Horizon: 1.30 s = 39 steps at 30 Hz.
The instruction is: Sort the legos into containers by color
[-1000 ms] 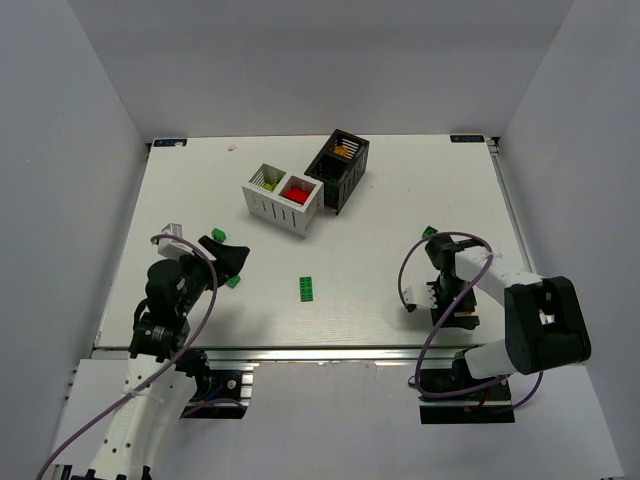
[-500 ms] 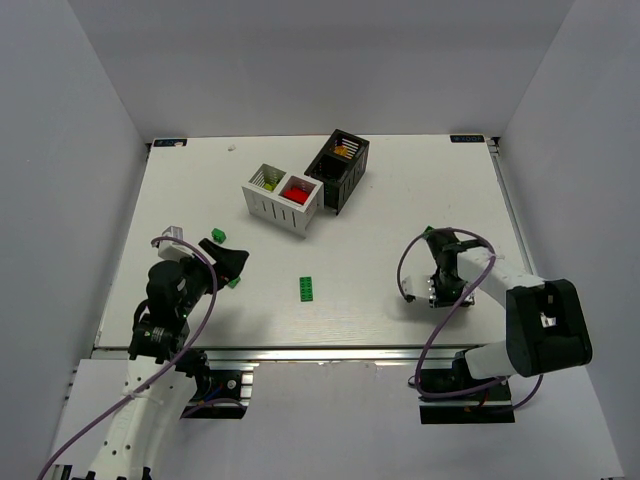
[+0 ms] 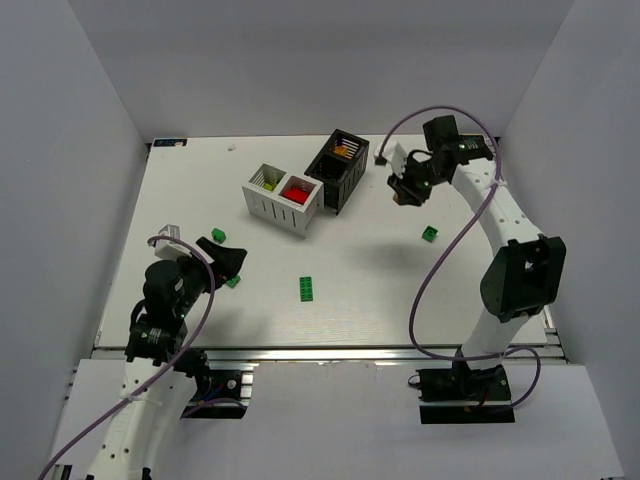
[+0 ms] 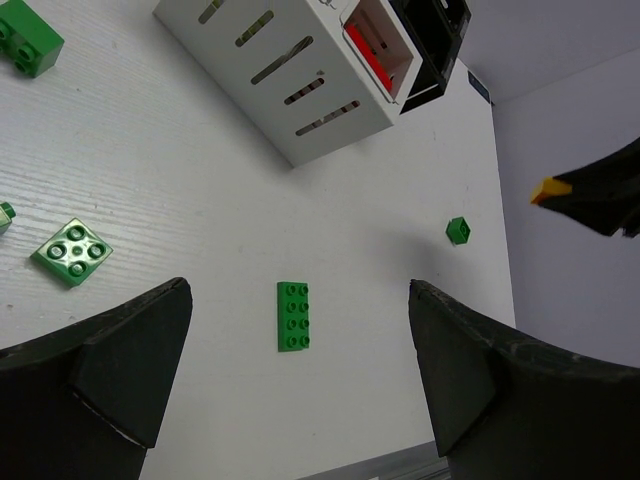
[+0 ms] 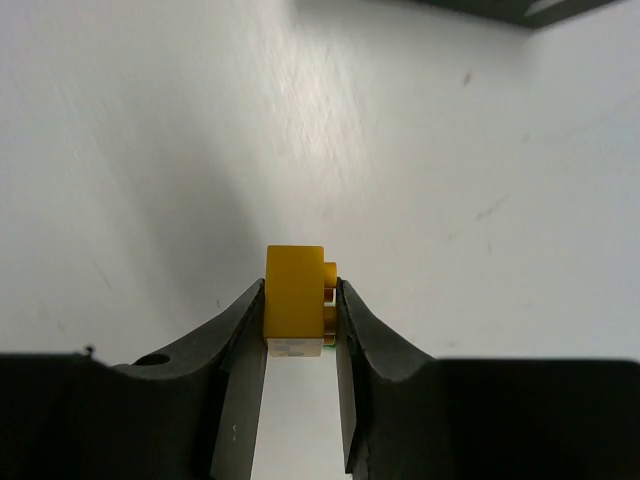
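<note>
The orange-yellow lego will drop among the yellow pieces in the black container's far compartment (image 3: pixel 343 152) from my right gripper.
My right gripper (image 3: pixel 398 192) hangs above the table just right of the black container (image 3: pixel 345 187), shut on an orange-yellow lego (image 5: pixel 295 293) gripped by its sides. That lego also shows as a yellow tip (image 4: pixel 549 189) in the left wrist view. The white container (image 3: pixel 268 208) holds red legos (image 3: pixel 297 189) in one compartment and lime ones in the other. My left gripper (image 3: pixel 226 261) stands open and empty at the near left. On the table lie a green flat lego (image 3: pixel 307 288) and four small green legos (image 4: pixel 25 37).
Yellow pieces (image 3: pixel 346 150) lie in the black container's far compartment. White walls enclose the table on the left, back and right. The right arm's cable (image 3: pixel 440 270) loops over the right side of the table.
My right gripper has closed on the orange-yellow lego at the near right, lifted it and swung it to the far side beside the black container. The left arm has stayed put.
</note>
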Available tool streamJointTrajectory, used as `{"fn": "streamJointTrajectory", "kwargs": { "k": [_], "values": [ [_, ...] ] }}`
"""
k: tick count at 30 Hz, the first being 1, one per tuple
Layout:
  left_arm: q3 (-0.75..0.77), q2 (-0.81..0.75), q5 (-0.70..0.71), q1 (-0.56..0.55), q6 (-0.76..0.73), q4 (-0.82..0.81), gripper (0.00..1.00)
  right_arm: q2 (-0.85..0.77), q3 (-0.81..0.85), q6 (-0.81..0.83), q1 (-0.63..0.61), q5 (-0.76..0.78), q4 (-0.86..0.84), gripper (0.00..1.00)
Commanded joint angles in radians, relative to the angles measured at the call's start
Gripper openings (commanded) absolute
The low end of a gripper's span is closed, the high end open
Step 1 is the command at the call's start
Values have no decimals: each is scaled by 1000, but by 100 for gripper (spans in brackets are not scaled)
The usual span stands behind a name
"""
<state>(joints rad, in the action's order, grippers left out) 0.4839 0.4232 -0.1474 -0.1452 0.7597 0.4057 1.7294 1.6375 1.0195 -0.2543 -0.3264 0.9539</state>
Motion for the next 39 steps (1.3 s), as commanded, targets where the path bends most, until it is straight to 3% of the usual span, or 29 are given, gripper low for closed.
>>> {"fn": "streamJointTrajectory", "kwargs": {
  "k": [1, 4, 6, 8, 10, 15, 22, 34, 39],
  "values": [
    [39, 11, 12, 7, 0, 8, 98, 53, 163, -339, -11, -261, -91, 0],
    [44, 29, 9, 6, 16, -1, 98, 107, 225, -537, -22, -310, -366, 0],
    [54, 48, 11, 7, 21, -1, 98, 134, 223, -729, -36, -293, -610, 0],
    [65, 57, 22, 6, 26, 5, 98, 174, 220, -852, -49, -242, -745, 0],
    [82, 69, 34, 6, 29, 13, 98, 214, 246, -861, -80, -165, -840, 0],
    [127, 84, 77, 7, 49, 50, 98, 363, 373, -933, -105, -77, -940, 0],
    [199, 124, 104, 6, 50, 104, 98, 476, 424, -954, -108, 6, -1069, 0],
    [237, 158, 120, 6, 58, 119, 98, 547, 401, -917, -108, 20, -1097, 28],
    [285, 221, 134, 7, 64, 174, 98, 561, 394, -906, -108, 15, -1087, 34]
  ]
}}
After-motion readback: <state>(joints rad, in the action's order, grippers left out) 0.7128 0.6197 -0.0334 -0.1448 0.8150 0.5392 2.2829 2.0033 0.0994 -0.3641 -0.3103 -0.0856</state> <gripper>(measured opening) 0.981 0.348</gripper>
